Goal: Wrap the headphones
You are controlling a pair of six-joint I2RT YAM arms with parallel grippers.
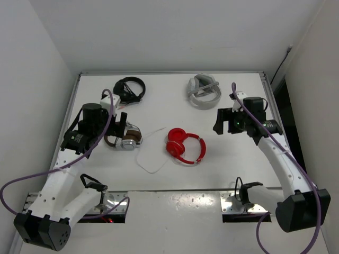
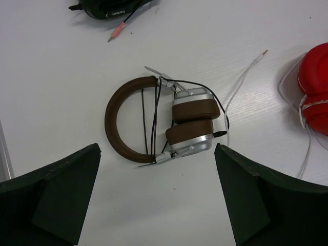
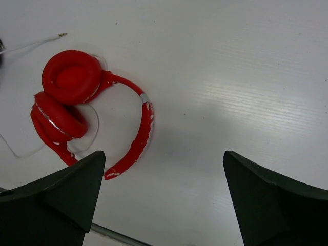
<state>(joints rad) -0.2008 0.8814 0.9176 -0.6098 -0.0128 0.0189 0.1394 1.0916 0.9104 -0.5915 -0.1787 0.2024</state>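
Observation:
Next, I need to move my right gripper to the middle of the headband [image 1: 204,149] [image 3: 145,134] on the red headphones and close it there, opposite the earcups.
The red headphones [image 1: 184,146] lie flat at the middle of the white table, earcups folded together on the left and the headband curving to the right. They also show in the right wrist view [image 3: 72,82] and at the right edge of the left wrist view [image 2: 315,87]. Their thin white cable [image 1: 151,159] lies loose in a loop to their left, with its plug end just behind the red earcups. My left gripper [image 1: 123,126] is open and empty [image 2: 157,148] over the brown headphones. My right gripper [image 1: 222,121] is open and empty [image 3: 164,152], to the right of the red headband.
Brown-and-silver headphones [image 1: 124,138] with a wound black cable lie left of the red ones [image 2: 189,120]. Black headphones [image 1: 130,89] lie at the back left [image 2: 110,7]. A grey-and-white headset [image 1: 203,91] lies at the back right. Walls close in the table on three sides.

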